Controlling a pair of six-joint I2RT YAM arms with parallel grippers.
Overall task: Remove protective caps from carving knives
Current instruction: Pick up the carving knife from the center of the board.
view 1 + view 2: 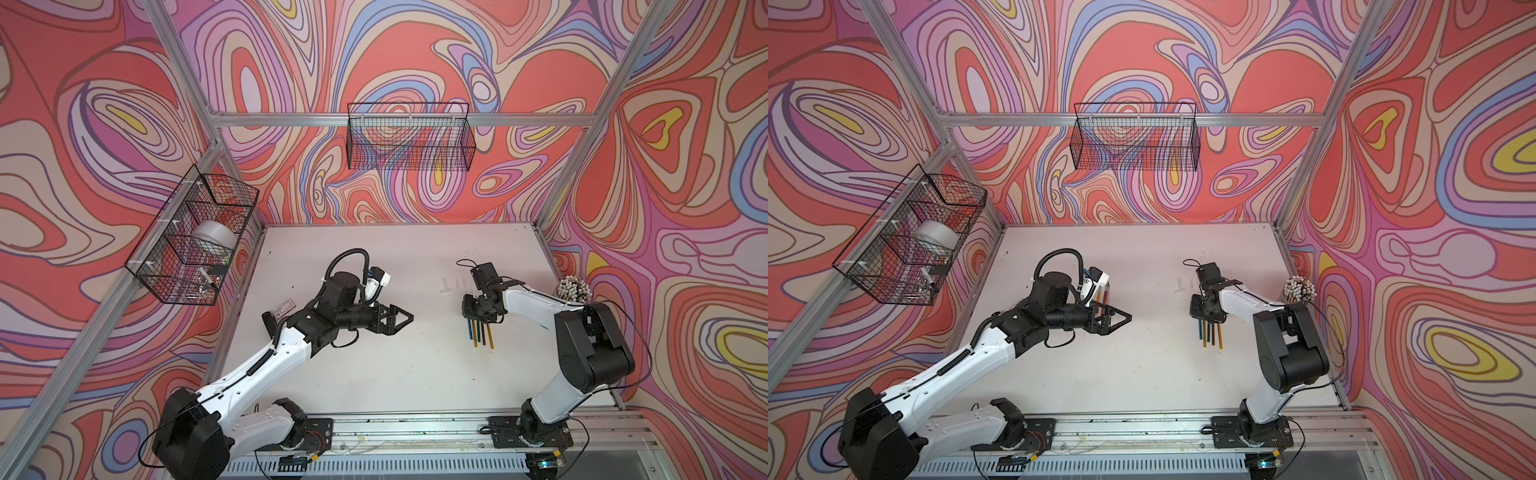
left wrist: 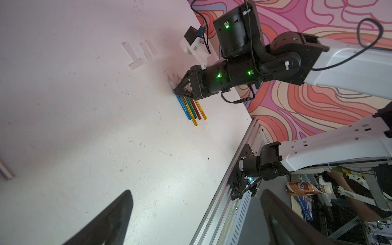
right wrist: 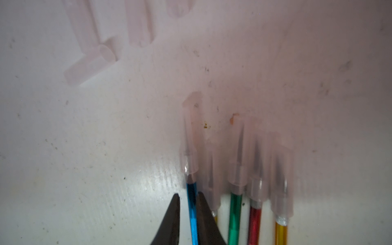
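Note:
Next, my left gripper moves to the blue carving knife at my right gripper and closes on the middle of its handle (image 1: 469,327) (image 2: 183,107).
Several carving knives (image 1: 482,334) (image 1: 1210,334) with blue, gold, green and red handles lie side by side on the white table, right of centre. Translucent protective caps (image 3: 237,165) still cover their blades. My right gripper (image 3: 187,196) (image 1: 478,319) points down at them. Its jaws stand narrowly apart around the blue knife (image 3: 192,203), one finger touching it, a sliver of table showing beside the other. Several loose caps (image 3: 89,67) (image 2: 146,51) lie just beyond. My left gripper (image 2: 195,193) (image 1: 409,318) hovers wide open and empty at mid-table. A few coloured sticks (image 1: 1104,296) show behind its wrist.
A cup of white-tipped sticks (image 1: 575,289) stands at the table's right edge behind the right arm. Wire baskets hang on the back wall (image 1: 409,137) and the left wall (image 1: 195,237). A small card (image 1: 282,309) lies under the left arm. The aluminium rail (image 1: 415,428) runs along the front.

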